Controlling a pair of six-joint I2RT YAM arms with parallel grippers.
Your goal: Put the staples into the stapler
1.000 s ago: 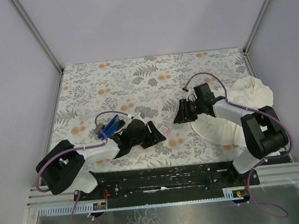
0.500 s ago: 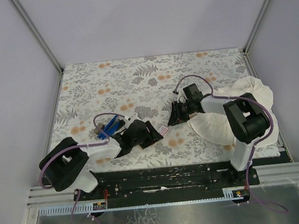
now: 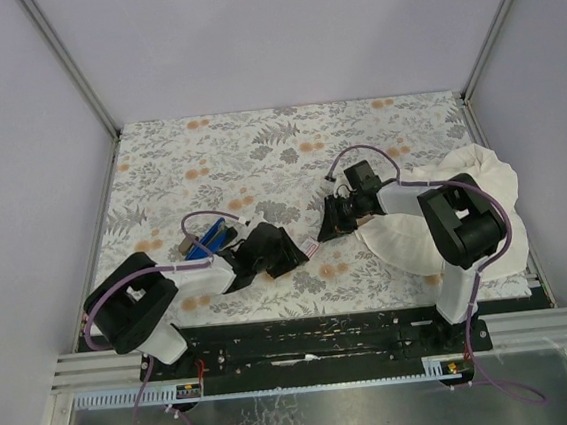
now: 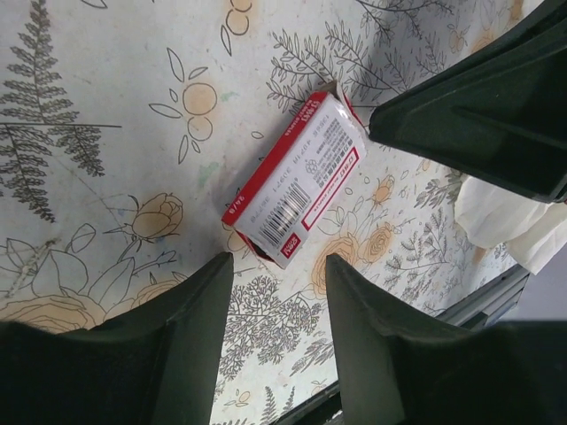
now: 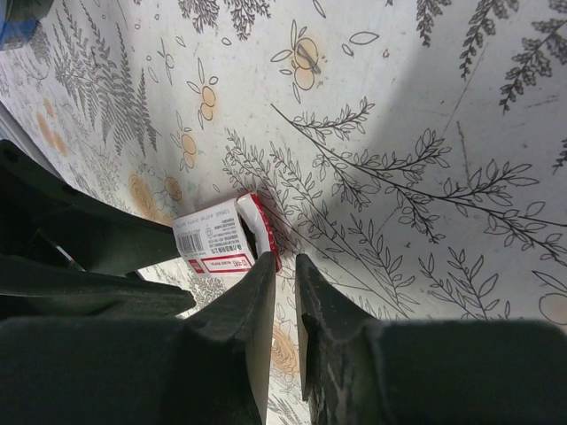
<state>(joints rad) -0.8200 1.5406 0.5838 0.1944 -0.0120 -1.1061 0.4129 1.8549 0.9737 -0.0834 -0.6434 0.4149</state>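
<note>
The staples box lies at an angle to the left gripper's fingers, so the left gripper needs to back away, turn and grip the box's long sides [image 4: 275, 159].
The staples box [image 4: 297, 181], white with a red label, lies flat on the flowered table. Its open end faces my right gripper [image 5: 285, 257]. It also shows in the top view [image 3: 311, 247] and the right wrist view [image 5: 221, 239]. My left gripper [image 4: 279, 266] is open and empty, with its fingertips just short of the box's near end. My right gripper is low over the table with its jaws almost together, tips beside the box's open flap. The blue stapler [image 3: 206, 242] lies behind my left wrist. The cardboard tray is in view, beside the blue stapler.
A big white cloth [image 3: 464, 205] is bunched at the right side under my right arm, and its edge shows in the left wrist view [image 4: 509, 226]. The two grippers [image 3: 298, 254] [image 3: 323, 231] face each other closely across the box. The black base rail [image 3: 315, 335] runs along the near edge.
My right gripper has moved down and left, up to the box's open end, and its arm has swung in. My left gripper has edged slightly toward the box.
</note>
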